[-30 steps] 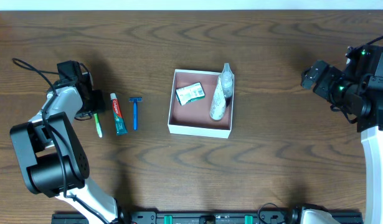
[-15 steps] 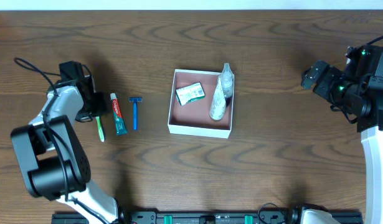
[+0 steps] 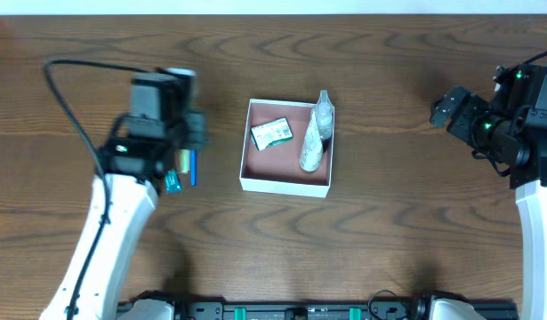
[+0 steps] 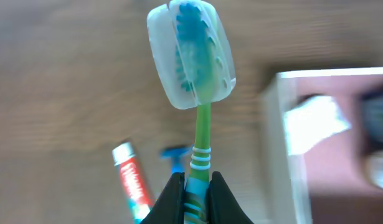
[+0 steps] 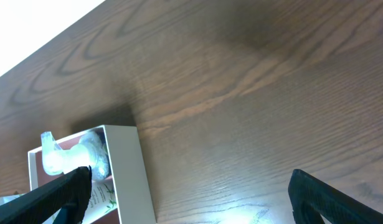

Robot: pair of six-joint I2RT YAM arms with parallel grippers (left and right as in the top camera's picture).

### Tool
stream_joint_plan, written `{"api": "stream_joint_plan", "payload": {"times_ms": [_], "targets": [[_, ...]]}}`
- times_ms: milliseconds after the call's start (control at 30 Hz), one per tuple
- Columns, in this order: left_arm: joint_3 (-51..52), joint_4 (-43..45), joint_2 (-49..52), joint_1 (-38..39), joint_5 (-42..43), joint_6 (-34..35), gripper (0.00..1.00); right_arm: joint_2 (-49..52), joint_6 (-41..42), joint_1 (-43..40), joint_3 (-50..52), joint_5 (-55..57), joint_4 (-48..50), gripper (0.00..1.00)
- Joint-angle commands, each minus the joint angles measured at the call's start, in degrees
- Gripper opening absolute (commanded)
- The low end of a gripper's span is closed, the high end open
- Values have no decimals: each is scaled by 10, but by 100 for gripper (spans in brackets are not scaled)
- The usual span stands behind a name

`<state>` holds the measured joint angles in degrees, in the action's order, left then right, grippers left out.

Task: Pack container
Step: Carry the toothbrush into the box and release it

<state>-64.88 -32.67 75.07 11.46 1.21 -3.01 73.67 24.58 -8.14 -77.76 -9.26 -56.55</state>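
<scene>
The robot's left gripper should release the green toothbrush, now held above the table beside the container, inside the container, across the razor-side end of the green-and-white packet (image 3: 257,143) (image 4: 303,149).
The container (image 3: 285,184) is a square white box with a reddish-brown inside, at the table's middle. It holds a green-and-white packet (image 3: 273,133) and two clear bottles (image 3: 314,142). My left gripper (image 4: 196,191) is shut on the green handle of a toothbrush (image 4: 191,56) with a clear cap over its blue bristles. It holds the toothbrush above the table just left of the container (image 4: 279,143). In the overhead view the left gripper (image 3: 189,133) covers most of the toothbrush. My right gripper (image 5: 191,193) is open and empty, far right of the container (image 5: 129,174).
A red-and-white toothpaste tube (image 4: 132,180) and a blue razor (image 4: 175,155) lie on the wood below the left gripper. In the overhead view the toothpaste (image 3: 172,182) and razor (image 3: 193,167) are partly covered by the left arm. The right arm (image 3: 522,133) stands at the right edge.
My left gripper has lifted the toothbrush off the table and swung right, towards the container. The toothpaste and razor stay put. The right arm has not moved.
</scene>
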Motion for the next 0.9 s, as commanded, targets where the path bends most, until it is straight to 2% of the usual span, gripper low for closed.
{"api": "stream_joint_plan", "payload": {"times_ms": [0,200,333,467,600,867], "targets": [[-5,24,6,62,-4,2,6,0,5,-4,-1,-2,-1,99],[0,108,80,144,-4,18,6,0,5,-4,-1,-2,-1,99],[0,149,143,168,-4,31,6,0,5,-4,-1,-2,-1,99],[0,159,200,169,-15,49,6,0,5,-4,-1,-2,-1,99],[0,156,241,169,-65,63,6,0,5,-4,-1,-2,-1,99],[-1,140,252,169,-76,110,6,0,5,-4,-1,-2,-1,99]]}}
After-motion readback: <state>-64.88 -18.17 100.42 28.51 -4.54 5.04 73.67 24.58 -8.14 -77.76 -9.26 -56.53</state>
